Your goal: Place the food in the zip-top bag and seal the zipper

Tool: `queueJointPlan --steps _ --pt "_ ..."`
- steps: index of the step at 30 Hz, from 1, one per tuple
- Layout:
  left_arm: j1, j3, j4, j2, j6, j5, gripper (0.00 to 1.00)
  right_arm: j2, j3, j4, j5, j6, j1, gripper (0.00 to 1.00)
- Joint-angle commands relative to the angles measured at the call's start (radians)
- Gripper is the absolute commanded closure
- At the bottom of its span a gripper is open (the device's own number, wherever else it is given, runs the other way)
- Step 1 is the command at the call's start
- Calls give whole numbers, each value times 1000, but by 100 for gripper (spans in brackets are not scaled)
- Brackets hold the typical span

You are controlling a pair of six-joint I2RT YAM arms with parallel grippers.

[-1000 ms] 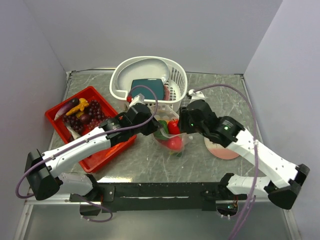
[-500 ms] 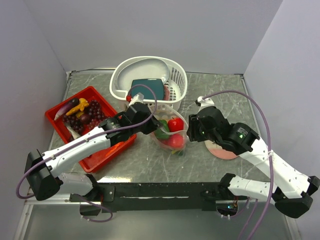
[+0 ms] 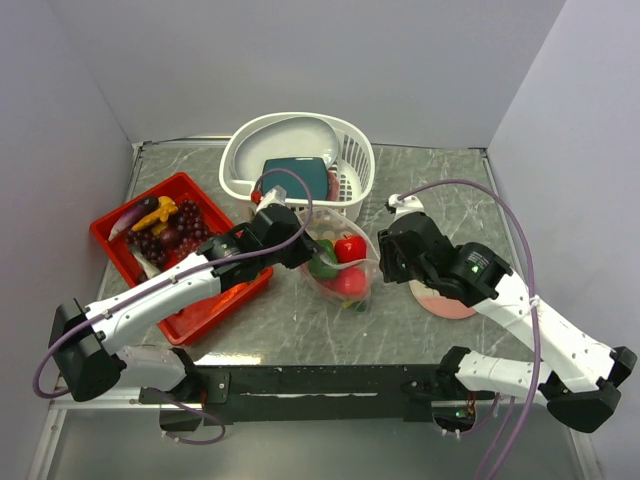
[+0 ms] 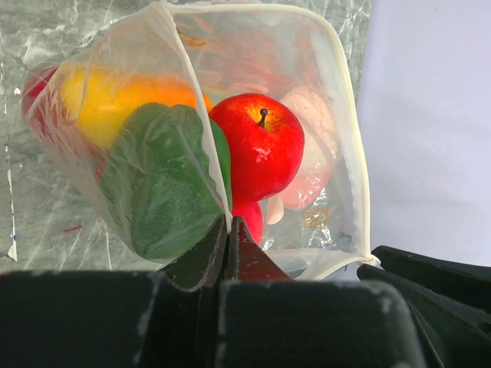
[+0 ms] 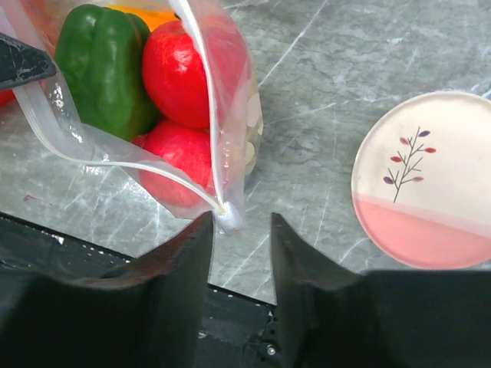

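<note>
The zipper's end corner sits off-centre at the fingers of the robot's right gripper, so next the right gripper centres itself and pinches that corner (image 5: 225,207) before it seals the zipper.
The zip-top bag (image 3: 366,284) stands open on the table's middle, holding a green pepper (image 4: 161,184), a red apple (image 4: 257,146), another round red fruit (image 5: 176,165) and an orange piece (image 4: 115,100). My left gripper (image 3: 303,250) is shut on the bag's left rim, with the wall pinched between the fingers in the left wrist view (image 4: 228,224). The zipper (image 4: 349,115) runs round the open mouth. My right gripper (image 3: 386,262) is open just right of the bag; the zipper's end corner (image 5: 229,220) lies between its fingers, by the left one. Purple grapes (image 3: 165,240) and a yellow banana (image 3: 157,213) lie in the red tray.
The red tray (image 3: 190,305) is at the left under my left arm. A white slotted basket (image 3: 345,140) with a teal block (image 3: 297,176) stands behind the bag. A pink and white plate (image 5: 422,184) lies right of the bag, under my right arm.
My right gripper has drawn back to the right, then eased slightly toward the bag, and is now closing on the zipper's end corner. The bag's mouth has spread wider. My left gripper has held still.
</note>
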Motion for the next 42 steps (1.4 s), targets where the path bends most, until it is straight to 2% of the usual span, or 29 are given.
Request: queueJointPlan --steps 1,9,11,16,19,22,36,39,40,42 --pt "8 3 21 -25 15 1 99 16 4 36 -22 -29 4 62" --pt "20 9 27 -22 43 6 99 39 22 53 -74 -18 7 80" --pt "22 22 36 -2 90 -3 99 42 25 56 -111 -9 16 83" --pt "34 131 25 72 202 -36 99 65 33 76 -165 36 74 80" --pt "34 177 33 121 251 -5 99 73 36 59 -127 49 76 63" --pt "34 195 34 148 272 14 99 78 39 47 -93 63 74 58" --pt "34 194 40 159 287 26 99 79 61 -10 -15 106 70 59" --pt "34 189 47 161 287 30 99 72 52 -7 -15 103 68 64" --pt "34 189 47 162 287 30 99 72 50 -7 -15 103 67 68" --pt "36 186 50 162 287 32 99 76 47 -11 -16 103 67 69"
